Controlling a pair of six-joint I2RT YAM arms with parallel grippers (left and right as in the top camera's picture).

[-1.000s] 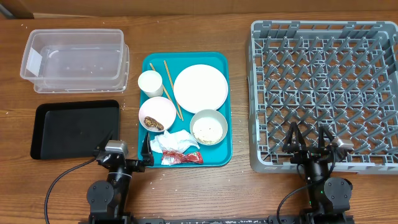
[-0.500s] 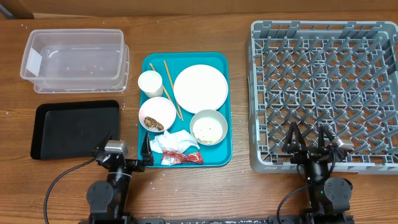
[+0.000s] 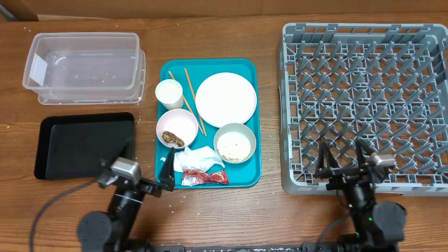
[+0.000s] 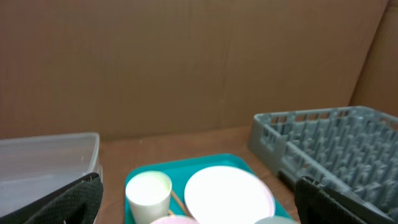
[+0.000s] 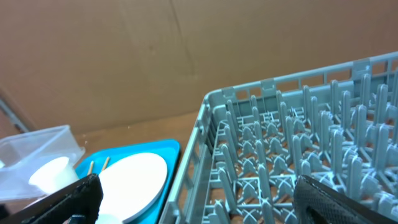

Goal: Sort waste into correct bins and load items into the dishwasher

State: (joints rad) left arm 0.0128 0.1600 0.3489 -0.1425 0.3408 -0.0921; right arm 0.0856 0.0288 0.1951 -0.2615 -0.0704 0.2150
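Note:
The left gripper needs to next move to the white cup's rim [image 3: 157, 91] [image 4: 127, 187] on the side facing the clear tub and close there.
On the teal tray [image 3: 245, 178] lie a white cup [image 3: 169, 93], a round white plate [image 3: 225, 99], chopsticks [image 3: 194, 99], a bowl with a brown scrap [image 3: 176, 129], a bowl with rice [image 3: 234, 143], a crumpled napkin [image 3: 196, 159] and a red wrapper [image 3: 204, 178]. The clear tub [image 3: 85, 66] and black tray [image 3: 84, 145] lie at left, the grey rack [image 3: 367, 105] at right. My left gripper [image 3: 146, 168] is open and empty by the teal tray's near left corner. My right gripper [image 3: 344, 161] is open and empty over the rack's near edge. The left wrist view shows the cup [image 4: 148, 191] and plate [image 4: 229, 194]; the right wrist view shows the rack [image 5: 298, 143].
A brown cardboard wall [image 4: 186, 62] stands behind the table. Small white crumbs lie on the wood near the black tray and in the clear tub.
Both arms have risen a little and shifted slightly; both grippers stay open. Nothing on the table has moved.

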